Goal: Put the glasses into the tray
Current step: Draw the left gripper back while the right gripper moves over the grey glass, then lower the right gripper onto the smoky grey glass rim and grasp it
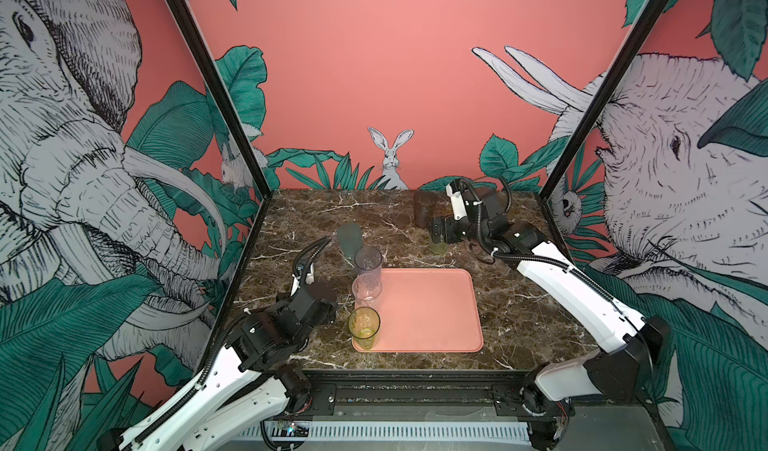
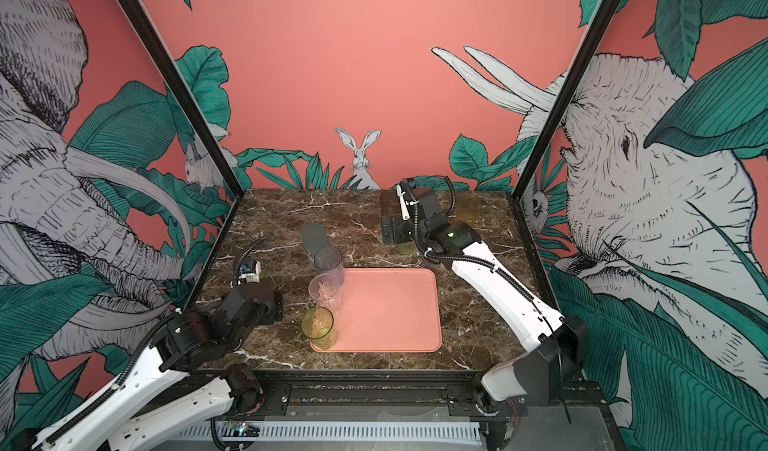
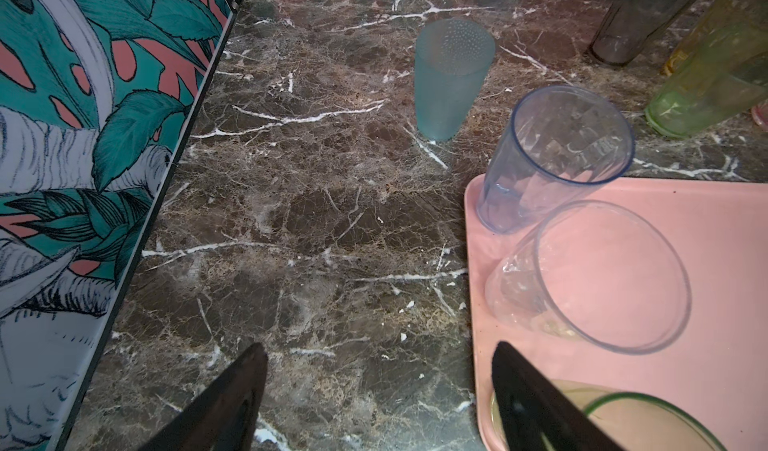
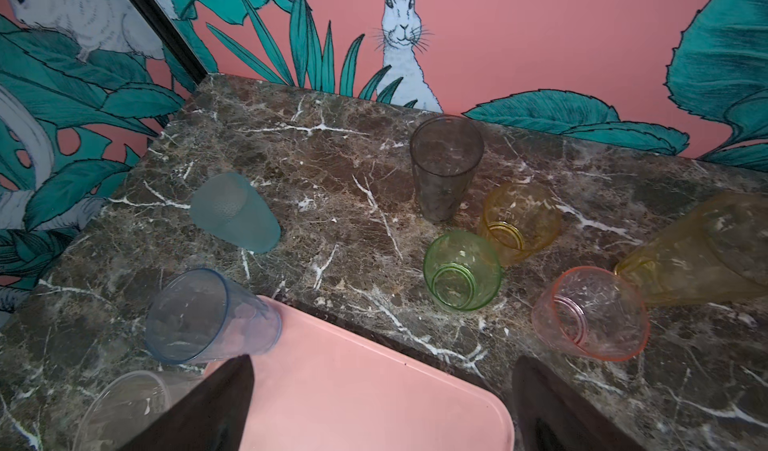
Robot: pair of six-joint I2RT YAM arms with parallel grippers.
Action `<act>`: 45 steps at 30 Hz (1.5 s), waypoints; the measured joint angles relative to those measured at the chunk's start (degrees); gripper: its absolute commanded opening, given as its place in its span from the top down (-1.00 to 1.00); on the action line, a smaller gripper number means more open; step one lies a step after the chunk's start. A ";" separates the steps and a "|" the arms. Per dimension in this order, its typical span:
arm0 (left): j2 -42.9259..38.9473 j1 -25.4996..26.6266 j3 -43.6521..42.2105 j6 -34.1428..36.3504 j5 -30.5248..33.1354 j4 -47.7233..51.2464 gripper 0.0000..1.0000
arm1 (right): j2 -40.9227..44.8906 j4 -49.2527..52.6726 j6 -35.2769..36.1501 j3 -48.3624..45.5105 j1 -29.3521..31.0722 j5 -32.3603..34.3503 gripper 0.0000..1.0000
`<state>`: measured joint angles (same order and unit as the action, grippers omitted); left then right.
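The robot's right gripper should next grab the smoky brown glass by the glass's rim (image 1: 434,198) (image 4: 481,156), on the side toward the shorter amber glass.
The salmon-pink tray (image 1: 432,311) lies in the middle of the table. Along its left edge stand three glasses: a grey-violet one (image 1: 368,262), a clear one (image 1: 367,289) and a yellow-green one (image 1: 364,326). My left gripper (image 1: 331,311) is open and empty just left of the yellow-green glass (image 3: 648,420), one finger (image 3: 532,403) over the tray's rim. My right gripper (image 4: 382,386) hangs open and empty above the tray's far right corner. On the table stand frosted blue-grey (image 4: 235,212), smoky brown (image 4: 446,166), green (image 4: 461,270), amber (image 4: 519,220) and pink (image 4: 590,314) glasses.
A taller amber glass (image 4: 706,253) stands at the far right beside the pink one. Patterned walls close the table on the left, back and right. Bare marble (image 3: 316,220) lies between the left wall and the tray.
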<state>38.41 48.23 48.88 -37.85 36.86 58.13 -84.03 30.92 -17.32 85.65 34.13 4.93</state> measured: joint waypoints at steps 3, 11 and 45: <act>-1.27 0.00 0.00 0.04 1.68 0.55 -0.82 | -2.91 1.09 0.31 3.32 -1.95 0.22 -0.98; -9.49 0.00 0.15 0.87 6.54 2.23 -0.93 | -13.46 4.42 0.46 13.94 -6.97 -0.83 -0.98; -13.07 0.00 -1.53 5.49 5.11 1.88 -0.99 | -47.39 16.59 0.61 54.23 -9.29 3.45 -0.93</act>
<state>25.34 48.23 47.35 -32.36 41.98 60.01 -131.41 47.51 -16.71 139.87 24.84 8.38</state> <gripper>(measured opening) 0.995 0.971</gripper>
